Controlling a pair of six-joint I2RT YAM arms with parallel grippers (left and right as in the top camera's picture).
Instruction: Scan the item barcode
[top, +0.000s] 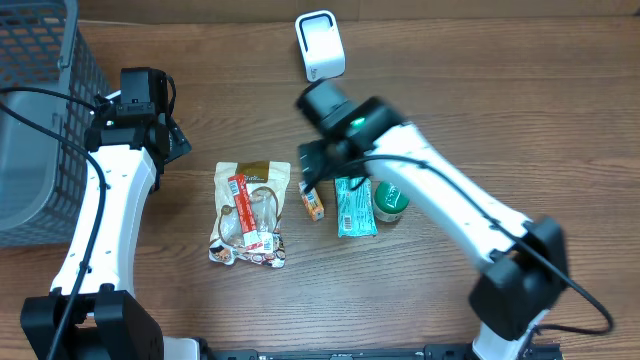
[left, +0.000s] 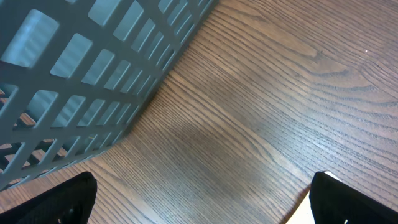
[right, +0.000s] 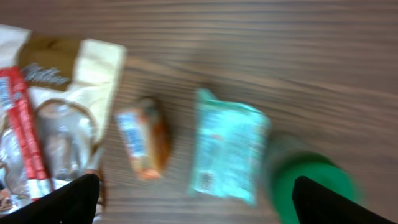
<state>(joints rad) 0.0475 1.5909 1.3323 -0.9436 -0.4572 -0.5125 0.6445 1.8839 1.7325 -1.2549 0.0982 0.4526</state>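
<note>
My right gripper should move next to the body of the green-lidded jar (top: 388, 211) (right: 284, 157), which is beside the teal packet, and then close on it there.
A white barcode scanner (top: 320, 45) stands at the back of the table. In a row in the middle lie a clear-and-brown snack bag (top: 250, 213), a small orange packet (top: 312, 203), a teal packet (top: 355, 207) and a green-lidded jar (top: 390, 200). My right gripper (top: 312, 170) hovers just behind the orange packet. In the blurred right wrist view the right gripper (right: 196, 199) is open and holds nothing, with the orange packet (right: 146, 143) and teal packet (right: 229, 152) below it. My left gripper (left: 202, 193) is open over bare wood beside the basket.
A grey mesh basket (top: 40, 120) fills the far left corner, and its wall (left: 81, 81) looms close in the left wrist view. The left arm (top: 110, 210) runs down the left side of the table, the right arm (top: 450, 210) across the right half.
</note>
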